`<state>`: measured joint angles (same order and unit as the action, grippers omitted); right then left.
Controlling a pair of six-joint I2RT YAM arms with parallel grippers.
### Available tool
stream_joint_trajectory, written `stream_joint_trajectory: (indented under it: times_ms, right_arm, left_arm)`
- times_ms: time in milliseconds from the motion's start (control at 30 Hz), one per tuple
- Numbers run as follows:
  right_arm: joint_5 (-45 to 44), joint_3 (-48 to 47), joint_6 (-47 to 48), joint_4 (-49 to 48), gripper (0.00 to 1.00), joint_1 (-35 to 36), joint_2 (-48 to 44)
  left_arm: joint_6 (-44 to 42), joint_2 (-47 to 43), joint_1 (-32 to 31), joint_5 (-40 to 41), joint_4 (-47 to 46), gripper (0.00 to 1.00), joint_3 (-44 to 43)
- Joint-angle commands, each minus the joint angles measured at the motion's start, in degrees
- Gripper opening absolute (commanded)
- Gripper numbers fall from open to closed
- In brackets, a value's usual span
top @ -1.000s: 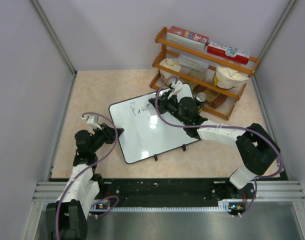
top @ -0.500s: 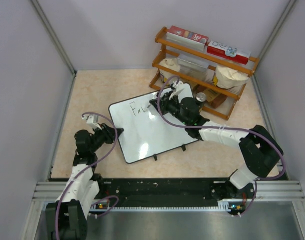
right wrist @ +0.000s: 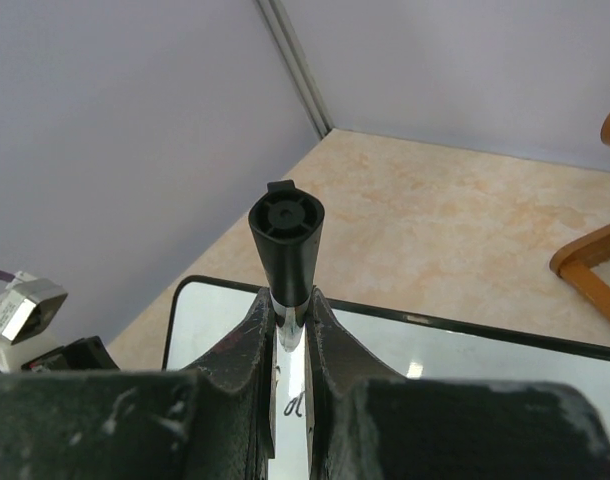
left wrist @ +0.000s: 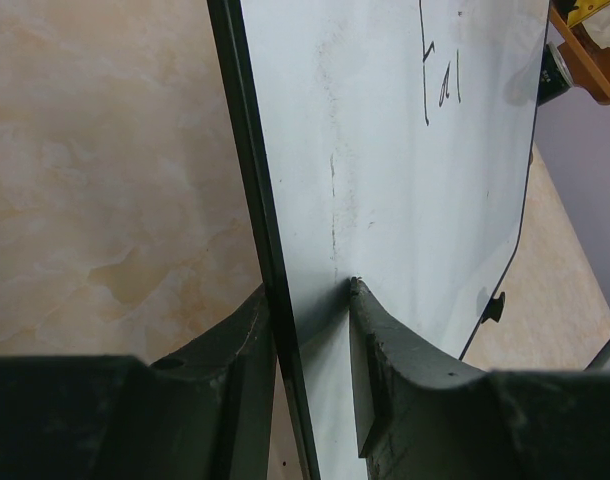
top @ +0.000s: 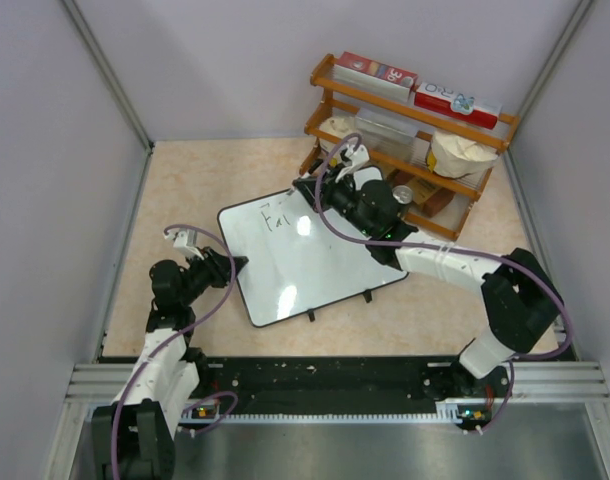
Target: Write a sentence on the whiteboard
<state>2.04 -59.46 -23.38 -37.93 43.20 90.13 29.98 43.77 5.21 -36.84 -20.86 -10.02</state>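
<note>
The left gripper is on the whiteboard's side edge well short of the letters, so it should open and take the whiteboard's edge nearer the far corner (top: 227, 240).
The whiteboard (top: 310, 262) lies flat on the table, its black rim (left wrist: 247, 170) running between my left gripper's fingers. My left gripper (top: 233, 265) (left wrist: 310, 305) is shut on the whiteboard's left edge. The sentence (top: 278, 215) is a few black letters near the board's far left corner, also visible as the letters (left wrist: 440, 85) in the left wrist view. My right gripper (top: 311, 192) (right wrist: 288, 300) is shut on a black marker (right wrist: 285, 232) above the board's far edge, right of the letters. One written letter (right wrist: 292, 405) shows between its fingers. The marker's tip is hidden.
A wooden rack (top: 405, 140) with boxes, bowls and a can (top: 401, 194) stands just behind the right arm, its leg (right wrist: 595, 262) close in the right wrist view. Small black feet (top: 367, 296) line the board's near edge. Grey walls close in both sides.
My right gripper has moved with the marker mostly upward. The left gripper and the board have stayed put.
</note>
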Motion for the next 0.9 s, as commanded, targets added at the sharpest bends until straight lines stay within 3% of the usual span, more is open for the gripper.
stream_joint_trajectory:
  times_ms: [0, 433, 767, 833, 867]
  right_arm:
    - [-1.52, -2.24, 1.49, -0.12, 0.0, -0.49, 2.15]
    - [-3.71, 0.31, 3.42, -0.21, 0.0, -0.4, 4.27]
    - [-2.31, 1.1, 4.13, 0.23, 0.0, -0.05, -1.79]
    - [-0.12, 1.72, 3.08, 0.05, 0.0, -0.05, -5.12]
    - [0.15, 1.98, 2.9, 0.05, 0.0, -0.05, -6.18]
  left_arm:
    - [-3.7, 0.53, 0.06, 1.77, -2.25, 0.0, 0.35]
    - [-3.7, 0.35, 0.15, 1.77, -2.34, 0.0, 0.44]
    - [-4.84, -2.37, 0.15, 1.59, -0.42, 0.0, -0.35]
    - [-5.28, -3.42, 0.15, 2.03, 2.47, 0.04, -1.75]
    - [-5.19, -3.77, 0.06, 2.04, 3.02, 0.12, -2.19]
